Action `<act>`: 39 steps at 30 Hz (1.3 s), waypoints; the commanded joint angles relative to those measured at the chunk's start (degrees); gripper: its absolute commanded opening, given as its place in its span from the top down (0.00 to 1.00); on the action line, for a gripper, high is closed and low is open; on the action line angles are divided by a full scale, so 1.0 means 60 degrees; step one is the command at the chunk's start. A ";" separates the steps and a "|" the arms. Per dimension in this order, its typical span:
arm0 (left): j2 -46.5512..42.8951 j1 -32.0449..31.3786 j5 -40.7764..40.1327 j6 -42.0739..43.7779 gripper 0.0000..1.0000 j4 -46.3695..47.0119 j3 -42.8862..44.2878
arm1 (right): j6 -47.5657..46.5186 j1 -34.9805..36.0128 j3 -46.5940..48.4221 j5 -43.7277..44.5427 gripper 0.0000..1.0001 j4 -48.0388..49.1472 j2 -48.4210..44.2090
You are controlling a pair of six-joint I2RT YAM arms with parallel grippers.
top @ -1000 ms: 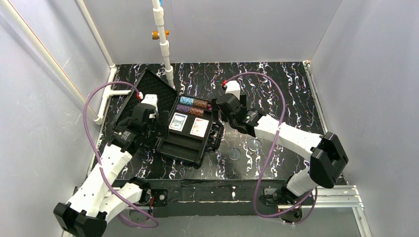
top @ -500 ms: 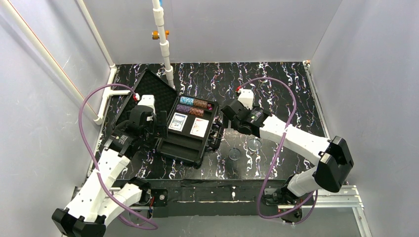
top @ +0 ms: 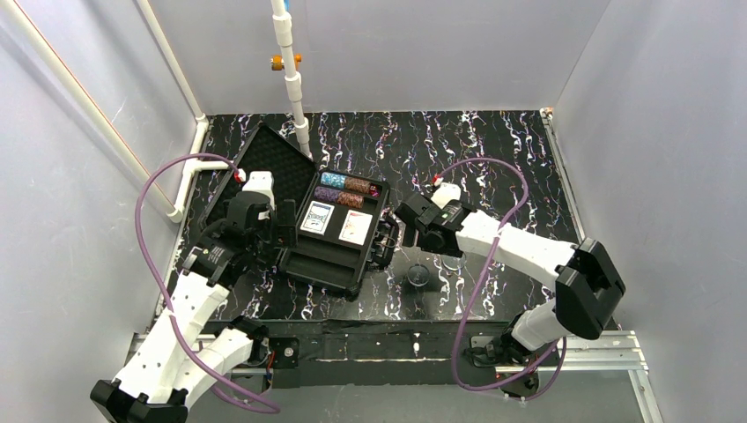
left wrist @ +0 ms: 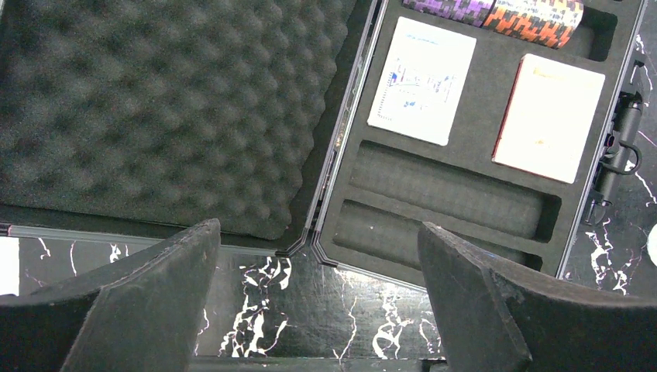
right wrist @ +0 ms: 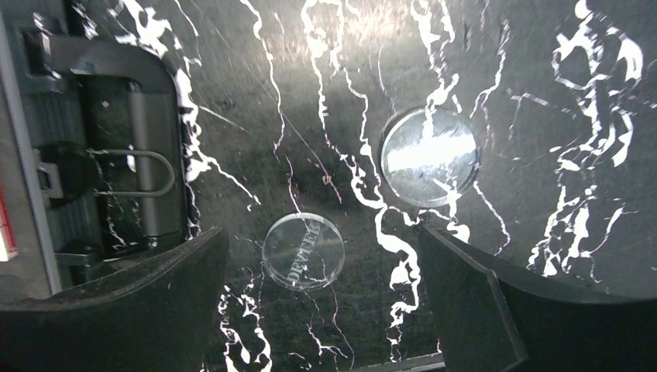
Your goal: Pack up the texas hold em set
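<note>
Next, my right gripper closes on the outer edge point(top: 409, 275) point(right wrist: 264, 252) of the clear disc that lies closer to the handle of the black case.
The texas hold em set's black case point(top: 339, 242) lies open, its foam lid point(left wrist: 155, 116) flat to the left and the moulded tray point(left wrist: 465, 143) to the right. In the tray are two card decks point(left wrist: 422, 81) point(left wrist: 550, 116), chip stacks point(top: 348, 189) at the far end and two bare troughs point(left wrist: 449, 194). My left gripper point(left wrist: 318, 227) is open over the near hinge corner, holding nothing. My right gripper point(right wrist: 321, 231) is open above the table, right of the case handle point(right wrist: 128, 186). A clear disc with lettering point(right wrist: 303, 251) lies just below its fingertips. A second disc point(right wrist: 428, 156) lies farther right.
A white pipe point(top: 291, 79) stands at the back behind the lid. Grey walls close in the black marbled table point(top: 493, 141) on three sides. Purple cables loop over both arms.
My right arm has swung from beside the chip stacks toward the near side, and now hangs over the two discs. The left arm has barely shifted. Both grippers stay open.
</note>
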 commanded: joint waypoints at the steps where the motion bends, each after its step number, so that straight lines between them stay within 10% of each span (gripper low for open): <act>1: -0.0209 -0.0010 -0.0282 0.0036 0.02 -0.0032 -0.0083 | 0.0303 0.0000 -0.0371 -0.0971 0.02 0.0249 0.0364; 26: -0.0554 -0.0009 -0.1220 -0.0036 0.02 -0.0225 -0.0069 | -0.0100 0.0014 -0.1443 -0.3081 0.02 0.1423 0.1600; 39: -0.0511 -0.0010 -0.1205 -0.0036 0.02 -0.0224 -0.0094 | -0.0605 0.0321 -0.0362 -0.2357 0.30 0.0704 0.2859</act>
